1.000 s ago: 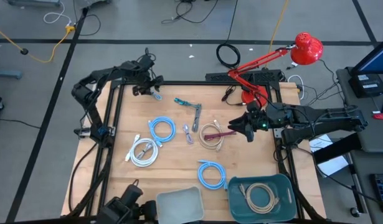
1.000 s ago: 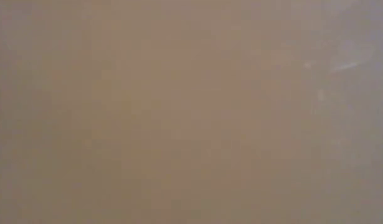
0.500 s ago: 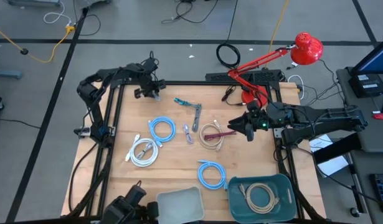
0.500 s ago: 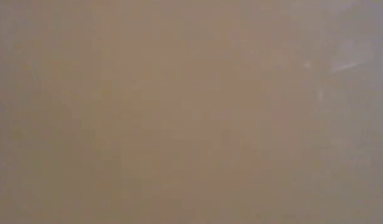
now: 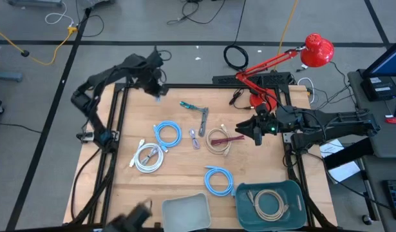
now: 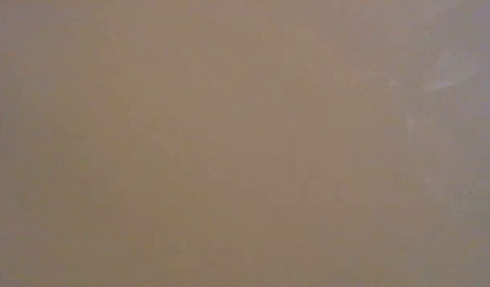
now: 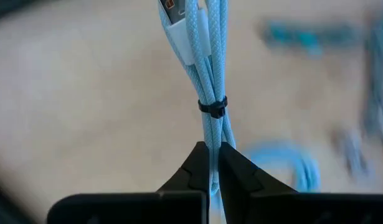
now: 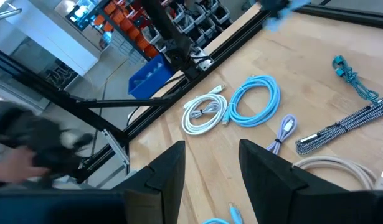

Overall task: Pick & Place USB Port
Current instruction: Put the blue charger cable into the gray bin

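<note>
My left gripper is going to the middle of the grey tray (image 5: pixel 185 218) beside the teal bin. It will let go of the light-blue USB cable bundle there.
A small bundle of light-blue braided USB cable (image 7: pixel 210 68), bound by a black tie (image 7: pixel 213 107), hangs from my left gripper (image 7: pixel 214 155), which is shut on it above the table's far left corner (image 5: pixel 157 89). Its white plug (image 7: pixel 177 22) is at the bundle's far end. My right gripper (image 5: pixel 243 133) hovers open and holding nothing over the table's right side, beside a beige cable coil (image 5: pixel 218 140). The low view shows only a plain tan blur. My left gripper pinches the bundled strands between its two fingertips (image 7: pixel 197 165), just short of the black tie, at the end away from the plug (image 7: pixel 214 134). The fingers point steeply down. The bundle runs on in line with them, clear of the table.
On the wooden table lie a light-blue coil (image 5: pixel 167 134), a white coil (image 5: pixel 148 156), another blue coil (image 5: pixel 218 179), a teal cable (image 5: pixel 192 106) and a grey braided one (image 5: pixel 203 119). A teal bin (image 5: pixel 294 193) with a beige cable and a grey tray (image 5: pixel 185 211) stand at the near edge.
My left gripper has shut on the small blue bundle at the far left corner, rolled about its own axis and risen, lifting the bundle clear of the table. My right gripper has kept still.
</note>
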Controlling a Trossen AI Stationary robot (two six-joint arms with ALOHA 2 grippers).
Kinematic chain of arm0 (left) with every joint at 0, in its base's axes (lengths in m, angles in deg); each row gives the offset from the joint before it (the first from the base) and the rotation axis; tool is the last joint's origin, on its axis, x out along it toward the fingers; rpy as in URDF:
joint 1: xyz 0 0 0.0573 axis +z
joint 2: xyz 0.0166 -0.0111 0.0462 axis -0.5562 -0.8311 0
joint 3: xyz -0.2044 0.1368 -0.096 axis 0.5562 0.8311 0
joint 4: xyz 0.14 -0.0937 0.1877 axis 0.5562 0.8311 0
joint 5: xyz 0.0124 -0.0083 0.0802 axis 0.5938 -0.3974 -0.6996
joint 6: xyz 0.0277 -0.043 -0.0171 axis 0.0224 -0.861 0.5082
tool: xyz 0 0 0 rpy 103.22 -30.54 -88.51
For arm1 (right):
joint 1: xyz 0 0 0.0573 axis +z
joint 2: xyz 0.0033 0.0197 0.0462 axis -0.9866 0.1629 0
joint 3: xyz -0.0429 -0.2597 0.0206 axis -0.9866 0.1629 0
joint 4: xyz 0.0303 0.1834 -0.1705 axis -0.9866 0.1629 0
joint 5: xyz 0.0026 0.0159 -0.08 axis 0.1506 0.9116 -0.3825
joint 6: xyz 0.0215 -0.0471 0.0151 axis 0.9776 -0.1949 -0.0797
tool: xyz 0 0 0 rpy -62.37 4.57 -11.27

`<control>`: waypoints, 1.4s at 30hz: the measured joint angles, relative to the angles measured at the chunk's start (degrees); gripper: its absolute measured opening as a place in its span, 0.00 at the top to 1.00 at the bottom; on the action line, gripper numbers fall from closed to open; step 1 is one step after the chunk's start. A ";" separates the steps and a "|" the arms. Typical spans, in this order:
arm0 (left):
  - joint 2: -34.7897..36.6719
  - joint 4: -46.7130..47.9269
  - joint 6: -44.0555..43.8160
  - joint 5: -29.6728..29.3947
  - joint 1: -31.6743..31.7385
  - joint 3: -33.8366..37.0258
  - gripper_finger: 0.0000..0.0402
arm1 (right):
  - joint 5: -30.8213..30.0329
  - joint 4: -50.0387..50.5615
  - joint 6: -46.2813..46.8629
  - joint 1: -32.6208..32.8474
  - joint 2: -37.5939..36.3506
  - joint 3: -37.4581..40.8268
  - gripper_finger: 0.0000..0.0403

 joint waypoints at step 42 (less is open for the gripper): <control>-17.75 -21.17 -46.41 2.28 -82.92 -14.88 0.97 | 3.26 -0.15 -4.79 -0.02 6.56 -0.02 0.64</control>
